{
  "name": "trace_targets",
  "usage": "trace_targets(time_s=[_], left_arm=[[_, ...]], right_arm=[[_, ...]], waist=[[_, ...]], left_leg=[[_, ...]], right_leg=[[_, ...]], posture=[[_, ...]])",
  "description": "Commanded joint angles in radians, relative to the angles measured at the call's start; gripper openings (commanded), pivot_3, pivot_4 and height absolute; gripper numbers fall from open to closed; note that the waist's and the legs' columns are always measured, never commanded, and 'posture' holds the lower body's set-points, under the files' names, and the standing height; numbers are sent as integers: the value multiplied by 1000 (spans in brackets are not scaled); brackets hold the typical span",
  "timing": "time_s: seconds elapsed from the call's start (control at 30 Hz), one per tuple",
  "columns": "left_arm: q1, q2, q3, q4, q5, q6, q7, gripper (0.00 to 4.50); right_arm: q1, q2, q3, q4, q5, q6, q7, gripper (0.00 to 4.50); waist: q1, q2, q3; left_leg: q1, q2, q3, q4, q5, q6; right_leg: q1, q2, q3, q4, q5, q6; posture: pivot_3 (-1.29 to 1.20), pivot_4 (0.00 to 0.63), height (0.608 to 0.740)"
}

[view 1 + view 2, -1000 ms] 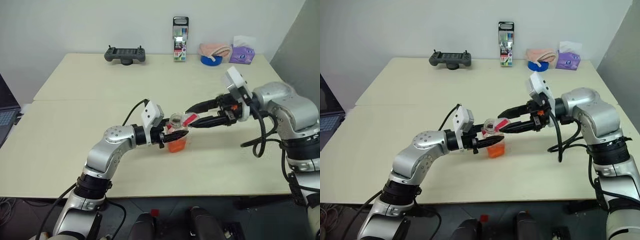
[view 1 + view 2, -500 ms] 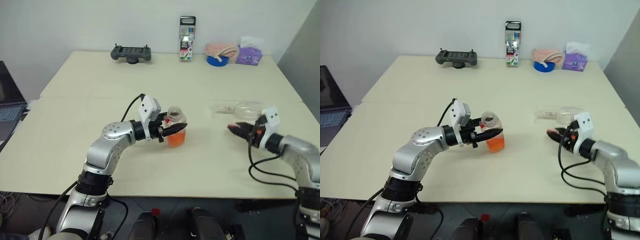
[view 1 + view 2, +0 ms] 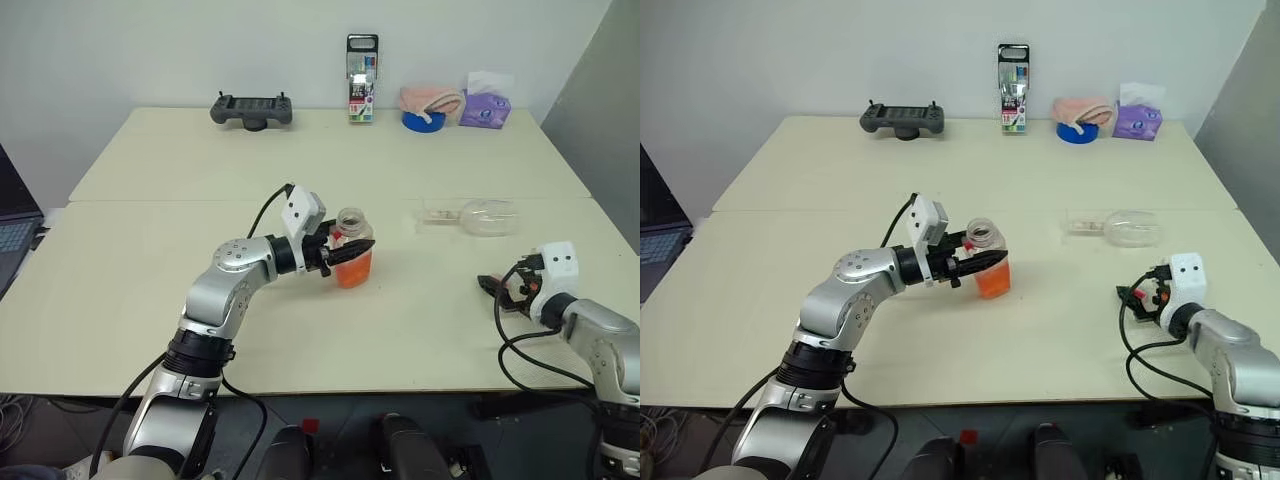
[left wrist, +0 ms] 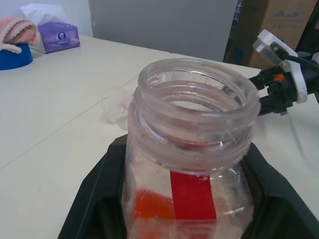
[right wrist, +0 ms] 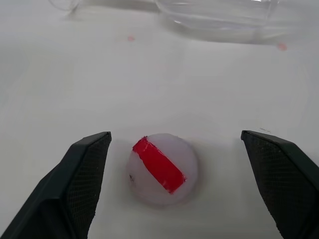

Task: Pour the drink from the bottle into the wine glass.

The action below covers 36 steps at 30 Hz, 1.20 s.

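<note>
It's too early for my left gripper to release the bottle; it first needs to carry it left and set it down just this side of the table seam (image 3: 235,233), in line with the black game controller.
My left gripper (image 3: 343,258) is shut on the bottle (image 3: 354,248), which stands upright at mid-table. Its mouth is uncapped, and its black fingers (image 4: 107,199) clamp the body on both sides. The orange-red drink (image 3: 353,273) fills the lower part. The wine glass (image 3: 481,216) lies on its side at the right of the table, foot toward the bottle. Near the table's right front, my right gripper (image 3: 487,283) is open, low over the tabletop. In its wrist view the pale cap (image 5: 162,169) with the red band lies on the table between the spread fingers (image 5: 82,169), untouched.
Along the far edge stand a black game controller (image 3: 250,108), a tall marker pack (image 3: 360,78), a blue bowl with a pink cloth (image 3: 424,106) and a purple tissue box (image 3: 484,104). A laptop (image 3: 12,225) sits off the table's left side.
My right gripper left the bottle's mouth with the cap, swung down to the table's right front and opened; the cap now lies on the table. The left gripper keeps its hold.
</note>
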Motion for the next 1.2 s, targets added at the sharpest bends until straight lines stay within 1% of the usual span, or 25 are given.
trace_targets(time_s=[0.03, 0.07, 0.13, 0.2, 0.23, 0.27, 0.3, 0.37, 0.47, 0.5, 0.6, 0.67, 0.9, 0.97, 1.03, 1.13, 1.2], left_arm=[[-20, 13, 46, -12, 17, -35, 39, 2132], [-18, 17, 57, -8, 22, -41, 52, 2132], [-18, 24, 115, 10, 29, -40, 122, 2132], [-20, 23, 178, 46, 50, -69, 215, 2132], [-23, 22, 217, 77, 58, -88, 268, 2132], [-26, 29, 249, 109, 72, -113, 313, 2132], [-33, 32, 277, 139, 80, -130, 352, 2132], [-41, 34, 321, 183, 88, -148, 413, 2132], [-28, 45, 362, 204, 92, -150, 467, 2132], [-26, 47, 373, 210, 91, -152, 481, 2132], [-21, 50, 402, 248, 83, -180, 492, 2132], [-27, 38, 427, 278, 67, -203, 508, 2132], [-23, 32, 411, 350, 76, -257, 504, 2132], [-28, 31, 404, 385, 84, -269, 504, 2871], [-12, 27, 406, 396, 85, -278, 508, 3434], [2, 22, 403, 395, 85, -283, 505, 4461], [0, 20, 398, 399, 86, -286, 500, 4487]], right_arm=[[-35, -94, 25, -118, 47, 31, 95, 4500], [-46, -119, 34, -150, 64, 44, 123, 4500], [-98, -176, 78, -265, 160, 71, 238, 4500], [-143, -196, 141, -343, 229, 69, 326, 4500], [-179, -167, 197, -359, 246, 50, 350, 4500], [-234, -86, 252, -342, 246, 6, 339, 4500], [-288, 3, 291, -305, 232, -35, 299, 4500], [-371, 166, 335, -220, 174, -98, 189, 4500], [-436, 309, 418, -154, 91, -162, 110, 4500], [-448, 336, 439, -138, 76, -173, 100, 4500], [-474, 399, 483, -65, 23, -213, 67, 4500], [-475, 419, 500, -52, 4, -227, 62, 4500], [-438, 397, 539, -98, 7, -221, 127, 4500], [-445, 397, 535, -85, 2, -222, 130, 4500], [-444, 396, 528, -89, 0, -216, 123, 4500], [-450, 390, 512, -88, 2, -206, 115, 4500], [-457, 382, 508, -80, -2, -204, 119, 4500]], waist=[[-1, 0, 0], [-3, 0, 0], [-7, 0, 0], [-12, 0, 0], [-13, 0, 0], [-15, -3, -1], [-19, -6, -2], [-21, -6, -2], [-6, -5, -2], [2, -5, -2], [9, -6, -2], [11, -6, -2], [5, -6, -2], [2, -6, -2], [0, -5, -3], [-2, -5, -3], [0, -5, -3]], left_leg=[[0, 0, 0, 0, 0, 0], [0, 0, 0, 0, 0, 0], [1, 1, 1, 0, 0, 0], [1, 2, 1, -1, 0, 0], [2, 3, 1, -1, 0, 0], [2, 4, 0, -1, 0, 0], [2, 5, -1, -1, 0, 0], [3, 7, -1, -1, 0, 0], [-1, 6, -3, 0, 0, 0], [-2, 3, -5, 0, 0, 0], [-3, -1, -7, 0, 0, -2], [-4, -1, -6, 0, 0, -3], [-1, 1, -7, -1, 0, -3], [0, 1, -7, -1, 1, -3], [1, 1, -7, -1, 1, -3], [0, 1, -7, -1, 1, -3], [-1, 1, -8, -1, 1, -3]], right_leg=[[0, 0, 0, 0, 0, 0], [0, 0, 0, 0, 0, 0], [0, 1, 1, 0, 0, 0], [-1, 3, 2, 1, 0, 0], [-1, 3, 1, 1, 0, 0], [0, 4, 0, 0, 0, 0], [0, 5, -1, 0, 0, 0], [0, 7, -1, 1, 0, -1], [-2, 5, -2, 1, 1, -2], [-2, 3, -4, 1, 4, -6], [-2, -3, -6, -1, 4, -6], [-1, -4, -7, -2, 4, -5], [-1, -1, -8, 1, 4, -5], [0, -1, -7, 2, 4, -5], [0, -1, -8, 2, 4, -4], [0, -1, -7, 2, 4, -5], [-1, -1, -8, 2, 4, -5]], posture=[[0, 150, 740], [0, 150, 740], [0, 150, 740], [0, 150, 740], [0, 150, 740], [0, 150, 740], [0, 150, 740], [0, 150, 740], [0, 150, 740], [0, 150, 740], [0, 150, 740], [0, 150, 740], [0, 150, 740], [0, 150, 740], [0, 150, 740], [0, 150, 740], [0, 150, 740]])
